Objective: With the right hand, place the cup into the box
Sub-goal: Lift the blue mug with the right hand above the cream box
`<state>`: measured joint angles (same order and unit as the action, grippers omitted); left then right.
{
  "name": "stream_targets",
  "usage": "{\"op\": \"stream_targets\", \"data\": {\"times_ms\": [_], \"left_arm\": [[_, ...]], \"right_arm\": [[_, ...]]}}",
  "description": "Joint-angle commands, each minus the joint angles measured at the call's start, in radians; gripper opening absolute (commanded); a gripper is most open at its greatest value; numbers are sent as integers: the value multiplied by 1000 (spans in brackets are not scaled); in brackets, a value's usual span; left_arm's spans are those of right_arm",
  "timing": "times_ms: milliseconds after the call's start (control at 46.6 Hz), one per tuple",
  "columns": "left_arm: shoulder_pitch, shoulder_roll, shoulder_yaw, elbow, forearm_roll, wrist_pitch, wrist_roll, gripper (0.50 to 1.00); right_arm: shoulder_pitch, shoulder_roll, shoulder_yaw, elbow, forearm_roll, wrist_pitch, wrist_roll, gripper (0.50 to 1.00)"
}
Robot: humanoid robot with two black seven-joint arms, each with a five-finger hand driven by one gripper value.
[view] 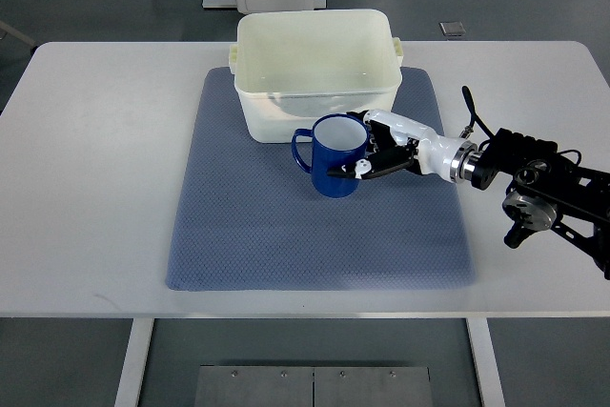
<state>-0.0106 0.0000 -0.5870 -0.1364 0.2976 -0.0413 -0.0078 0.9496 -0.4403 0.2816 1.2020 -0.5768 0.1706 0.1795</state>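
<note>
The blue cup will go down inside the white box (337,77), close to the box's near side, set there by my right gripper.
A blue cup (334,154) with its handle pointing left is held upright above the blue-grey mat (248,226), just in front of the white box (315,69). My right hand (376,152) reaches in from the right edge and has its fingers wrapped around the cup's right side, a finger along the rim and the thumb low on the wall. The cup's base is off the mat. The box is open on top and looks empty. No left arm shows.
The mat lies on a white table (95,169). The right arm's black wrist and forearm (543,183) stretch over the table's right side. White furniture bases stand beyond the table's far edge.
</note>
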Motion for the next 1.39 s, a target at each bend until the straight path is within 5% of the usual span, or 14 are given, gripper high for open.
{"op": "stream_targets", "data": {"times_ms": [0, 236, 536, 1373], "left_arm": [[0, 0, -1, 0, 0, 0, 0, 1000], [-2, 0, -1, 0, 0, 0, 0, 1000], [0, 0, 1, 0, 0, 0, 0, 1000], [0, 0, 1, 0, 0, 0, 0, 1000]], "right_arm": [[23, -41, 13, 39, 0, 7, 0, 500], [129, -141, 14, 93, 54, 29, -6, 500], [284, -135, 7, 2, 138, 20, -48, 500], [324, 222, 22, -486, 143, -60, -120, 500]]}}
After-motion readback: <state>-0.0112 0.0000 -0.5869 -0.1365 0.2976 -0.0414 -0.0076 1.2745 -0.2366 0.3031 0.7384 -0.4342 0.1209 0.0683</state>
